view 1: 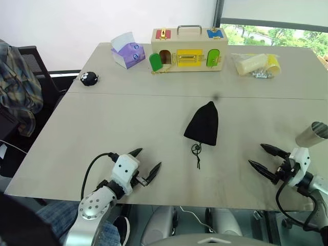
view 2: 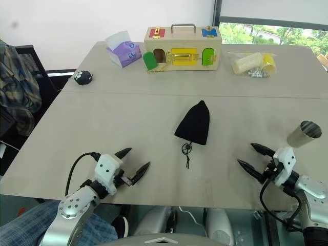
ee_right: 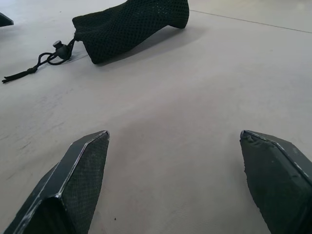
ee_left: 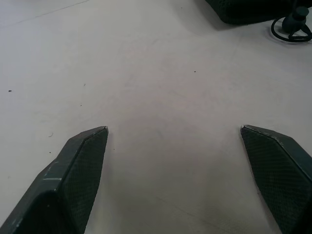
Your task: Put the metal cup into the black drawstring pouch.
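Note:
I will next move my left gripper to the black drawstring pouch's near corner (view 1: pixel 186 134) (ee_left: pixel 228 19), beside the cord on the side facing that gripper, and close it there.
The black drawstring pouch (view 1: pixel 203 124) lies flat in the middle of the grey table (view 1: pixel 128 118), its cord and knot (view 1: pixel 197 152) trailing toward me. The metal cup (view 1: pixel 311 135) stands at the table's right edge, just behind my right gripper (view 1: pixel 262 157). That gripper is open and empty, pointing left toward the pouch (ee_right: pixel 130 27). My left gripper (view 1: pixel 147 159) hovers near the front edge, left of the pouch, open with nothing between its fingers (ee_left: pixel 83 161).
At the far side stand a wooden latch box (view 1: pixel 188 50), a purple tissue box (view 1: pixel 128 51) and a pale yellow plastic-wrapped roll (view 1: pixel 255 64). A small black spotted toy (view 1: pixel 89 78) lies at the far left. A chair with a plaid cloth (view 1: pixel 18 82) stands left of the table.

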